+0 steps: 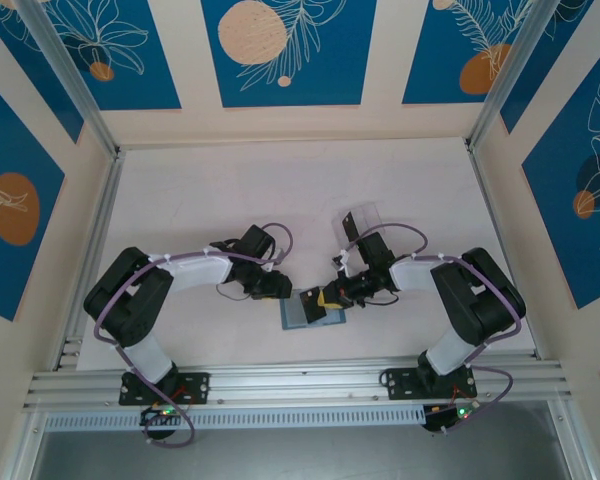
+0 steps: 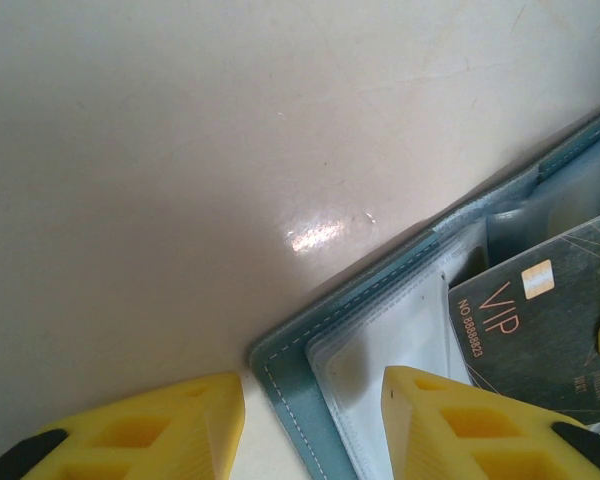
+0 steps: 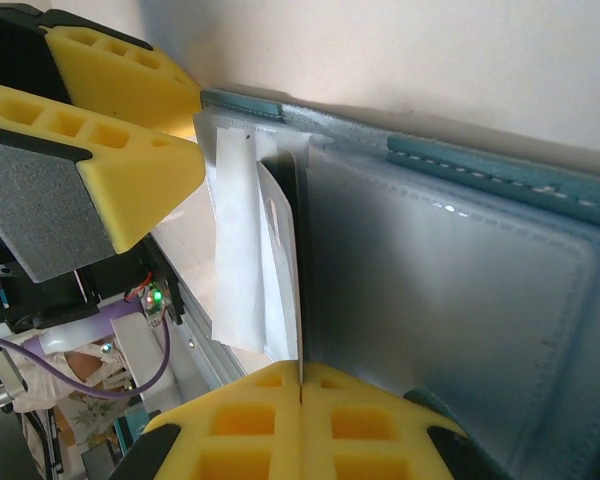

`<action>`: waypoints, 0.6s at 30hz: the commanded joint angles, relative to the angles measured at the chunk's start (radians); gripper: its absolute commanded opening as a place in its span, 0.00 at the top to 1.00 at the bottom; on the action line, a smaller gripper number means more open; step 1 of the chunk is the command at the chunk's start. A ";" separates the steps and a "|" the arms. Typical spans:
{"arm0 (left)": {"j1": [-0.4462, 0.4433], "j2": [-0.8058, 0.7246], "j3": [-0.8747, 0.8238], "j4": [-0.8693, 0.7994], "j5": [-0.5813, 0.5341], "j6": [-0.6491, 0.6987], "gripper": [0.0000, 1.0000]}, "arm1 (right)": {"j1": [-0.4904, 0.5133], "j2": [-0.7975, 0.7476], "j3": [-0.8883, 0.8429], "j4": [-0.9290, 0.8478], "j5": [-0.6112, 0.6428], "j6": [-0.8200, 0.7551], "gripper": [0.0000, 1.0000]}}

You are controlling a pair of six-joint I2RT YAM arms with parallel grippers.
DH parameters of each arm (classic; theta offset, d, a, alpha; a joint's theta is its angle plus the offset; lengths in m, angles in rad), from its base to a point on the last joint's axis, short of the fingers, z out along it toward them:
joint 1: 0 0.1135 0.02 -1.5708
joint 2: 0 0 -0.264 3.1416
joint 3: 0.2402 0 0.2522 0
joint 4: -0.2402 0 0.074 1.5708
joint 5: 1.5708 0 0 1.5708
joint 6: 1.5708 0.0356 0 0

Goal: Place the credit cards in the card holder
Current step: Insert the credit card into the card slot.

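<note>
The robot's right gripper needs to release the credit card in the card holder's pocket (image 1: pixel 300 309) (image 3: pixel 265 255) beside the yellow fingers of the left gripper.
The teal card holder (image 1: pixel 300 315) lies open on the table between the two arms, its clear-grey pockets (image 2: pixel 400 330) facing up. My left gripper (image 2: pixel 313 400) is open and straddles the holder's near corner, with one yellow finger (image 2: pixel 460 420) over the pocket sleeves and the other over bare table. A black credit card (image 2: pixel 540 330) printed "VIP" lies slanted over the pockets. My right gripper (image 3: pixel 300 375) is shut on this credit card (image 3: pixel 300 345), which appears edge-on, its far end at the pocket sleeves of the card holder (image 3: pixel 480 160). I cannot tell how far the card sits inside a pocket.
A clear plastic box (image 1: pixel 365 222) stands just behind the right arm. The aluminium rail (image 1: pixel 300 385) runs along the near table edge, and patterned walls close in the sides and back. The left gripper's fingers (image 3: pixel 120 150) sit close to the right gripper at the holder's corner.
</note>
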 commanded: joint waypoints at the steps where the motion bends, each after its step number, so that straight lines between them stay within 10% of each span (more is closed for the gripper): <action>1: -0.016 0.055 -0.035 0.022 0.010 0.018 0.57 | 0.004 0.020 0.001 -0.010 -0.012 0.013 1.00; 18: -0.050 0.058 -0.071 0.054 0.014 -0.008 0.60 | 0.059 0.070 0.008 0.103 0.065 0.133 1.00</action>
